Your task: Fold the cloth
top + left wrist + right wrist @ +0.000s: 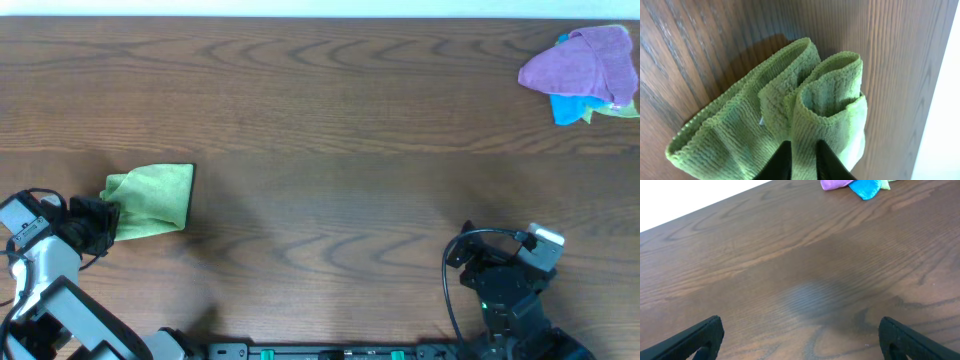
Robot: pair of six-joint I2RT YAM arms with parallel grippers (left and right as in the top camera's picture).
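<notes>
I see the top layer of the green cloth standing up in an open loop, so I need to open my left gripper, pinch the loop's hem (814,117) and pull it flat.
The green cloth (152,198) lies folded into a small rectangle at the table's left side. My left gripper (106,222) is at its left edge, shut on the cloth. In the left wrist view the cloth (765,125) shows rolled, looped folds, and the two black fingers (804,156) pinch a fold between them. My right gripper (497,262) rests near the front right, far from the cloth. In the right wrist view its fingers (800,337) are spread wide over bare wood, empty.
A pile of purple, blue and light green cloths (586,71) sits at the far right corner and also shows in the right wrist view (856,186). The table's far edge runs along the top. The left arm's body is at the front left corner.
</notes>
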